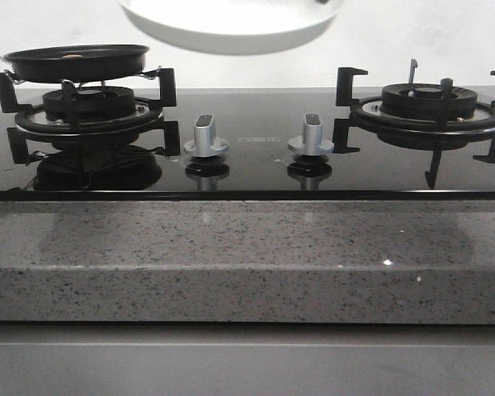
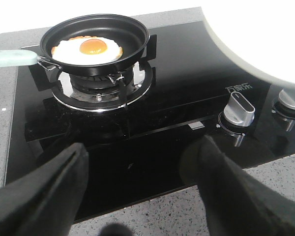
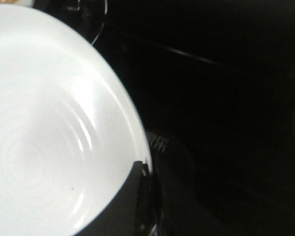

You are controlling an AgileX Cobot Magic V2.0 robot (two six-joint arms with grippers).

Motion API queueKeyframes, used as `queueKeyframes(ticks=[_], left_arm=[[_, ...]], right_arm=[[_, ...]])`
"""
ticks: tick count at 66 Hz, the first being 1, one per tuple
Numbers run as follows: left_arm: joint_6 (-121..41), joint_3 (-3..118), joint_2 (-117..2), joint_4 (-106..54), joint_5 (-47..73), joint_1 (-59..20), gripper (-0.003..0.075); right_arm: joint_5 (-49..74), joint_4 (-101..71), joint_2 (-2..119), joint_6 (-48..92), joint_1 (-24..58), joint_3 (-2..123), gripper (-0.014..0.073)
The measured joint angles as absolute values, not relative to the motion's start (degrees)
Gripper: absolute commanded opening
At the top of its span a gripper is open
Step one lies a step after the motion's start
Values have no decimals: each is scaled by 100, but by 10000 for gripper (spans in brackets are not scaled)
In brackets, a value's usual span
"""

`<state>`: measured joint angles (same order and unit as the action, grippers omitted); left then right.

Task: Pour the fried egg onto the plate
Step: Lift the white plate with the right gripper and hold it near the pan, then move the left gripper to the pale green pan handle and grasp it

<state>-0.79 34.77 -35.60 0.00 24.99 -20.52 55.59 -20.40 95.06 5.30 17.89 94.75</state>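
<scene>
The frying pan must tip over the plate, so my left gripper should close on the pale green handle [image 2: 13, 58] of the pan.
The fried egg [image 2: 88, 49], white with an orange yolk, lies flat in a small black frying pan [image 2: 132, 29] with a pale green handle [image 2: 12, 58]. The pan [image 1: 76, 62] rests on the left burner. My left gripper [image 2: 141, 147] hovers open and holds nothing, over the front edge of the black glass hob, short of the pan. The white plate [image 3: 44, 132] is held up in the air above the hob's middle [image 1: 231, 16]. My right gripper [image 3: 145, 196] is shut on the plate's rim, one dark finger [image 3: 128, 201] lying over the rim. Only a dark tip of my right gripper shows in the front view.
Two silver knobs [image 1: 206, 136] [image 1: 311, 134] stand at the hob's centre. The right burner [image 1: 429, 103] with its black grate carries nothing. A speckled grey stone counter [image 1: 247, 247] runs along the front of the hob.
</scene>
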Motion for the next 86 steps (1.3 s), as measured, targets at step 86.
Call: queueKeyframes(ticks=[86], left_arm=[[127,5139,-4515,168,3962,-1224,610]], right_arm=[[4965,-2062,9240,565,1846,7705,-67]])
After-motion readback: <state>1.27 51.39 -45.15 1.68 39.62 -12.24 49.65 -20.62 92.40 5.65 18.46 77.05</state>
